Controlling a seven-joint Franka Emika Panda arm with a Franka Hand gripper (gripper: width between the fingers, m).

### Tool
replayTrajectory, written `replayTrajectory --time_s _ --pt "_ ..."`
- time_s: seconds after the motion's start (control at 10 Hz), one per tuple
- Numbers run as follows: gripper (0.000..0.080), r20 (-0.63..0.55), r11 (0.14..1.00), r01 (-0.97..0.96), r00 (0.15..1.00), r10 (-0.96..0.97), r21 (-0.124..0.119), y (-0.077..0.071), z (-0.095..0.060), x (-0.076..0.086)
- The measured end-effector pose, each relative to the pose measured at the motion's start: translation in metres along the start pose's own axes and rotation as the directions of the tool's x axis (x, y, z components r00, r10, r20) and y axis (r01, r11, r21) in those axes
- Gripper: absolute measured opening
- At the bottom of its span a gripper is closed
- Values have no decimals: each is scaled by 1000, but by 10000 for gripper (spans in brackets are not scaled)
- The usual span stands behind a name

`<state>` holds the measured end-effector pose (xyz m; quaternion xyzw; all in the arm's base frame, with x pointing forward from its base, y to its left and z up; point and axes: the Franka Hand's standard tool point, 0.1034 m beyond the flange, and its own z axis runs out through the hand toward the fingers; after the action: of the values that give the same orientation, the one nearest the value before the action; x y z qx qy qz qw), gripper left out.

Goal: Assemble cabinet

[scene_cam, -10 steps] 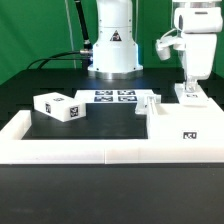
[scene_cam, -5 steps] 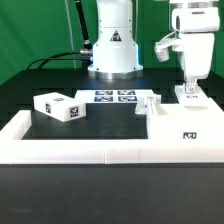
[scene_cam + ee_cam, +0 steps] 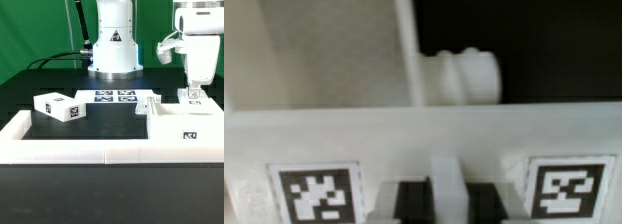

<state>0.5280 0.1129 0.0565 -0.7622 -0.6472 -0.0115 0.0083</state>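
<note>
I need to release the white cabinet panel against the back edge of the open white box [image 3: 200,101], aligned with its sides.
The cabinet's open white box [image 3: 178,128], with one tag on its front, stands at the exterior view's right. My gripper [image 3: 190,92] reaches straight down at its back edge. In the wrist view, my gripper [image 3: 446,200] has dark pads [image 3: 411,203] on either side of a thin white upright rib. The rib belongs to a white cabinet panel [image 3: 420,135] that carries two tags. The jaws look shut on that panel. A ribbed white peg [image 3: 464,75] shows just beyond it. A loose white cabinet block [image 3: 58,106] with tags lies at the left.
The low white border rail [image 3: 80,152] runs along the front and up the left side. The marker board [image 3: 113,97] lies flat at the back middle, in front of the robot's base [image 3: 113,45]. Black cables trail at the back left.
My gripper and the panel under it have shifted slightly toward the exterior view's right. The loose block and the box have not moved.
</note>
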Motion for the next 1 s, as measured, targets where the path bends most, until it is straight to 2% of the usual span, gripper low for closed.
replayTrajectory --time_s 0.1,0.3,0.6,0.7,0.9,1.0 --pt "72 -6 1000 4 1000 -4 -11 12 0 0" --pt "72 -12 1000 14 1000 -14 -22 25 0 0" --pt "72 -18 999 38 999 -39 -34 38 -1 2" --pt "72 -9 999 38 999 -38 -19 41 -1 2" --pt "72 -4 999 33 999 -33 -8 49 0 3" --pt "72 3 1000 31 1000 -31 8 52 0 2"
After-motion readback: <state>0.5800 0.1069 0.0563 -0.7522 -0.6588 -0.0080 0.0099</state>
